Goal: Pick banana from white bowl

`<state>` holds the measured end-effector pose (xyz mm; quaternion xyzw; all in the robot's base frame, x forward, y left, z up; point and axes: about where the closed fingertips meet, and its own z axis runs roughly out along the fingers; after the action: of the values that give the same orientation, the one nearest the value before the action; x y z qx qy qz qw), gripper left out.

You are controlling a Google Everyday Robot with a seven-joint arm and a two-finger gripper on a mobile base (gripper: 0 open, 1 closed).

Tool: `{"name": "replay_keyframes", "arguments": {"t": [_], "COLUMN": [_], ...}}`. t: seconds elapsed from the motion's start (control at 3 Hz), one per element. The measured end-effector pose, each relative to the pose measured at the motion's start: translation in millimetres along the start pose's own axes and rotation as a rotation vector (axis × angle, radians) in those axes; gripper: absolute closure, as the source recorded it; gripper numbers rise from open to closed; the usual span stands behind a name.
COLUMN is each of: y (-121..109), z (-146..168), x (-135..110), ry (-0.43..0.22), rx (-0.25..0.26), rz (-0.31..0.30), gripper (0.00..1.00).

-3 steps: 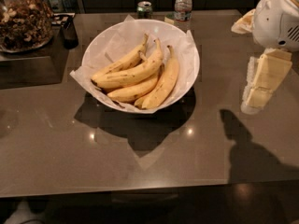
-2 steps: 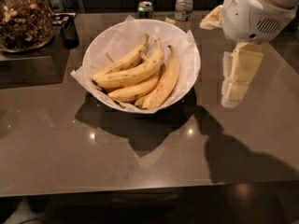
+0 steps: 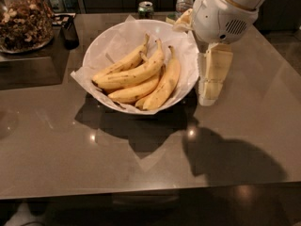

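Note:
The gripper will next move to the stem end (image 3: 152, 64) of the long, thick, curved banana on top of the pile and close there.
A wide white bowl (image 3: 101, 41) lined with crumpled white paper stands on the brown table, left of centre. Several yellow bananas lie in it. The banana (image 3: 136, 73) is the long, thick, curved one on top of the pile, with its stem pointing to the back right. My gripper (image 3: 210, 95) hangs down from the white wrist housing (image 3: 221, 15) just outside the bowl's right rim. It is level with the rim, holds nothing, and stands apart from the bananas.
A glass jar of nuts (image 3: 23, 20) stands at the back left on a dark tray, with a small dark object (image 3: 69, 32) beside it. A can (image 3: 146, 8) and a water bottle (image 3: 184, 1) stand behind the bowl. The table's front edge (image 3: 150, 192) runs along the bottom.
My arm has moved left from the table's right side, and the gripper has come up beside the bowl's right rim. The bowl and bananas have not moved.

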<state>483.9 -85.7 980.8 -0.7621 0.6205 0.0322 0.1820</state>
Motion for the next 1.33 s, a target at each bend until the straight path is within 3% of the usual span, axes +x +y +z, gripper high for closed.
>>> {"name": "replay_keyframes", "arguments": {"t": [0.33,0.67,1.33], "y": [-21.5,-45.8,-50.0], "z": [13.7,36.7,37.9], "x": [-13.6,-37.8,-40.8], "ry": [-0.052,-0.106,-0.111], "rx": [-0.013,-0.062,-0.048], "rz": [-0.047,-0.127,-0.128], "gripper": [0.0,0.0,0.42]}}
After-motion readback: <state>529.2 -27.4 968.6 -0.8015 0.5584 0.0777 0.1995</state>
